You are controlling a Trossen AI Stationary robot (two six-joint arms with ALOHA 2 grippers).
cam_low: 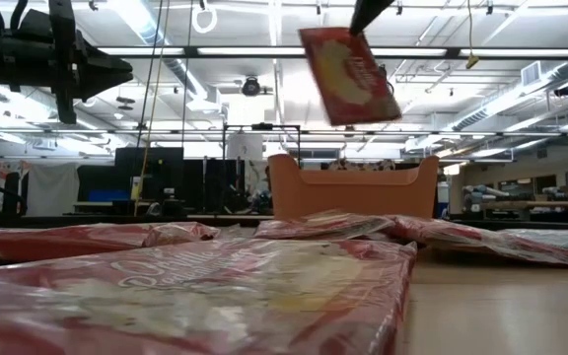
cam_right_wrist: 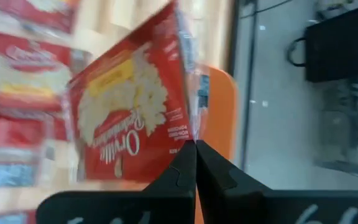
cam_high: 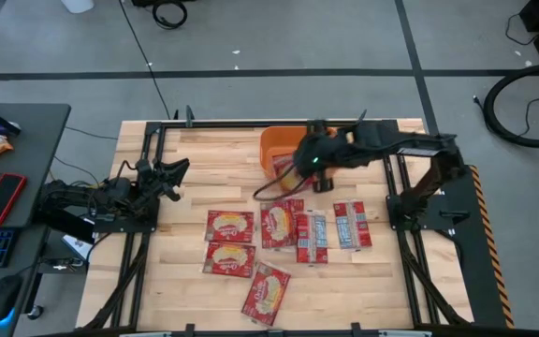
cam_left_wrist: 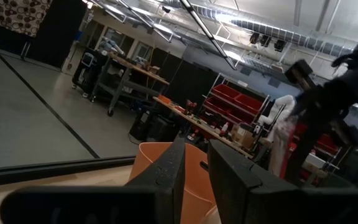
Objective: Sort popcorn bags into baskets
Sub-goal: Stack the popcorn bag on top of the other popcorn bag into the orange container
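Note:
The robot's right gripper should release the red popcorn bag, now hanging over the basket's near rim, inside the orange basket (cam_high: 306,168), toward the side that faces the flat bags.
My right gripper (cam_high: 296,170) is shut on one red popcorn bag (cam_low: 348,77) and hangs over the near rim of the orange basket (cam_high: 277,148). The basket shows in the low view (cam_low: 353,187) below the bag. Several more bags lie flat on the table near its middle: (cam_high: 229,226), (cam_high: 229,259), (cam_high: 267,292), (cam_high: 279,225), and two striped backs (cam_high: 312,236), (cam_high: 352,225). My left gripper (cam_high: 174,170) waits raised at the table's left; its fingers (cam_left_wrist: 229,177) stand open by a narrow gap and are empty. My right gripper pinches the popcorn bag between its two fingers at the bag's edge near a corner (cam_right_wrist: 185,134). The fingers come from above. The bag is lifted clear and hangs tilted below them (cam_low: 361,39), printed face showing, above the basket.
The wooden table (cam_high: 185,290) has free room along its left and near parts. Black frame rails (cam_high: 143,234) run down both sides. A side desk with a red phone (cam_high: 1,198) and a keyboard stands beyond the left edge. Cables lie on the floor behind.

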